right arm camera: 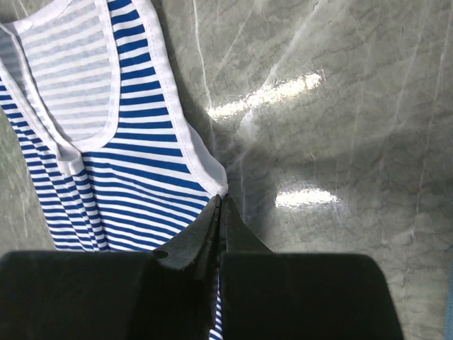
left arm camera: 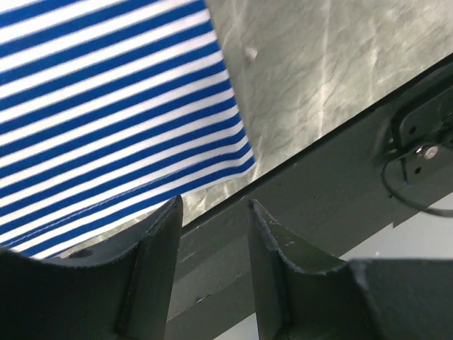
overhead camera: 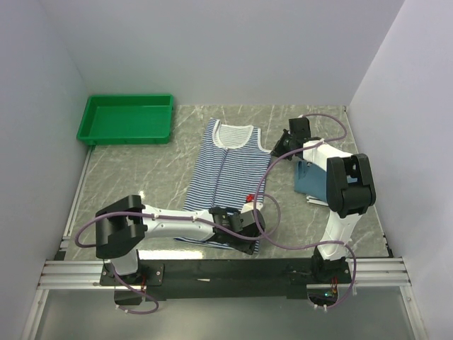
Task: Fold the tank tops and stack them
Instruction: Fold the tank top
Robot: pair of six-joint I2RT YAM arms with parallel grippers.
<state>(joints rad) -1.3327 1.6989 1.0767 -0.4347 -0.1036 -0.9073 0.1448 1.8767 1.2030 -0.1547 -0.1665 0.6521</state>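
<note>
The hem corner of the striped tank top lies beyond the left gripper's open fingers, so next the left gripper reaches forward and pinches that corner (left arm camera: 242,161) before the fold.
The blue-and-white striped tank top (overhead camera: 226,170) lies flat in the middle of the table, neck toward the back wall. My right gripper (overhead camera: 282,144) is at its right armhole. In the right wrist view the jaws (right arm camera: 221,200) are shut on the white trim of the striped tank top (right arm camera: 134,163). My left gripper (overhead camera: 246,218) hovers by the top's near right hem corner. In the left wrist view it (left arm camera: 212,202) is open with nothing between the fingers, and the striped cloth (left arm camera: 106,106) lies just beyond them. A folded teal-blue tank top (overhead camera: 308,177) sits at the right, partly hidden by my right arm.
A green tray (overhead camera: 127,119) stands at the back left corner. A black rail (overhead camera: 226,269) runs along the table's near edge, just below the left fingers (left arm camera: 159,234). White walls enclose the left, back and right sides.
</note>
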